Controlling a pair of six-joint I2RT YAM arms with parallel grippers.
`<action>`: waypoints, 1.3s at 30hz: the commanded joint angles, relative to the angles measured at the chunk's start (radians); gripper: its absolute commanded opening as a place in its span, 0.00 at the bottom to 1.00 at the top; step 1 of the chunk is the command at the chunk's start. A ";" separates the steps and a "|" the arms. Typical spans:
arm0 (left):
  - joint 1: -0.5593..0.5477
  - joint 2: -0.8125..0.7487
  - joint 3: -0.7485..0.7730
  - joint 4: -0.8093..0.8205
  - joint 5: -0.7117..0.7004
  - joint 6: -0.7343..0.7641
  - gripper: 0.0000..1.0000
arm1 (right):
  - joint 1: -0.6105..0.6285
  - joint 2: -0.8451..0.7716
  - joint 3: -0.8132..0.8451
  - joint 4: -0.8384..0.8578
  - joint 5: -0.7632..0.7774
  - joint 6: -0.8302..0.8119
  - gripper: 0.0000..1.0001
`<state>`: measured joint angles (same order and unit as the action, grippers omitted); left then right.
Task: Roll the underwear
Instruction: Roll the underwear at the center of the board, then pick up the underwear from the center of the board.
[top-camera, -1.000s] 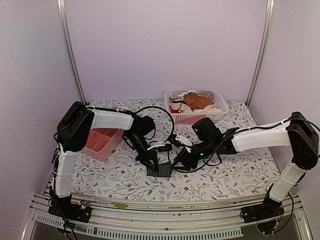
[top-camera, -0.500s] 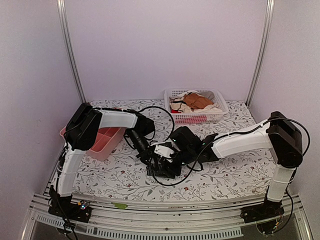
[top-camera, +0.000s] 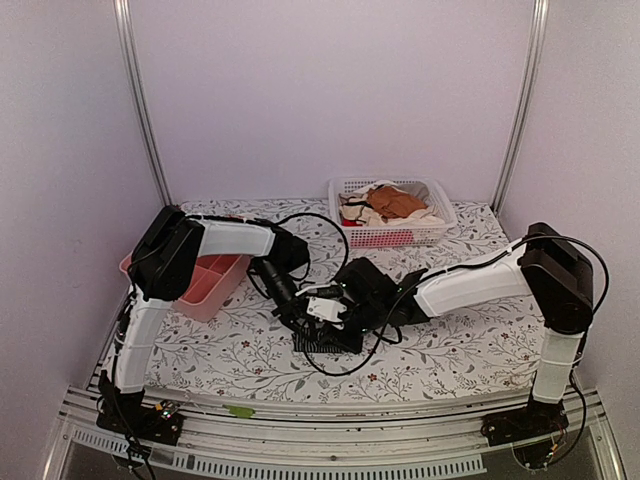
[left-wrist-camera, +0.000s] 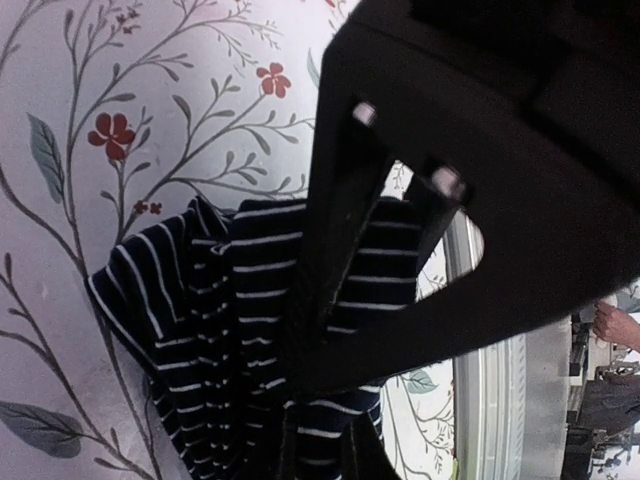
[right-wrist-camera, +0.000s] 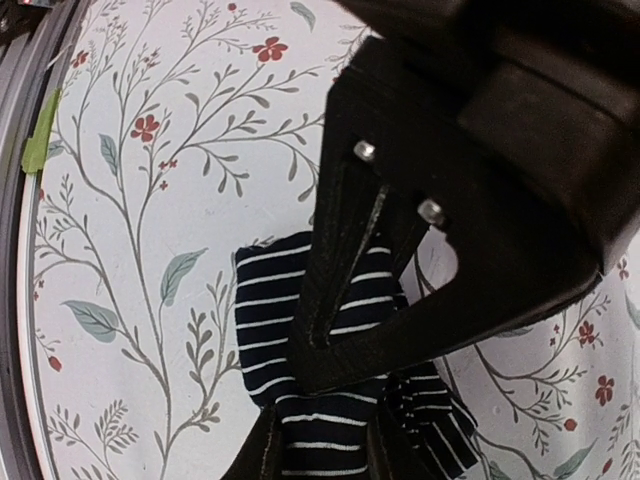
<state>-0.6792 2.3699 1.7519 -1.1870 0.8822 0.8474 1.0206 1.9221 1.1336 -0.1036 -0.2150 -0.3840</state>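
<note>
The middle of the underwear is crowded by both my grippers, so my left gripper should open and take the underwear's end nearer the tray (top-camera: 299, 343) while my right gripper holds it still.
The underwear (top-camera: 322, 340) is a dark navy bundle with thin white stripes, bunched on the flowered tablecloth near the front middle. My left gripper (top-camera: 300, 322) comes down on its left part. In the left wrist view the left gripper (left-wrist-camera: 322, 455) is shut, with a fold of the underwear (left-wrist-camera: 200, 330) pinched between its fingers. My right gripper (top-camera: 335, 318) reaches in from the right and meets the same bundle. In the right wrist view the right gripper (right-wrist-camera: 325, 455) has closed on a striped fold of the underwear (right-wrist-camera: 270, 300) that fills the gap between its fingers.
A white basket (top-camera: 390, 237) with orange-brown and cream garments stands at the back right. A pink compartment tray (top-camera: 205, 300) sits at the left under the left arm. Black cables (top-camera: 322, 228) loop over the table between the arms. The metal front rail (top-camera: 330, 415) borders the near edge.
The right arm swung left from the table's middle onto the underwear, opened wider on the way, then closed on the fabric. The left gripper stayed shut on the bundle.
</note>
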 joint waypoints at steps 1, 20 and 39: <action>0.015 0.038 -0.016 0.036 -0.112 0.000 0.03 | 0.008 0.022 -0.021 -0.078 -0.010 -0.010 0.00; 0.247 -0.838 -0.682 1.053 -0.251 -0.364 0.96 | -0.190 0.128 0.042 -0.078 -0.611 0.395 0.00; -0.152 -1.035 -1.232 1.485 -0.486 -0.059 0.94 | -0.271 0.297 0.056 -0.014 -0.767 0.504 0.00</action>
<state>-0.7578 1.3155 0.5747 0.0772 0.5003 0.6449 0.7532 2.1490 1.2129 -0.0643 -1.0130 0.1009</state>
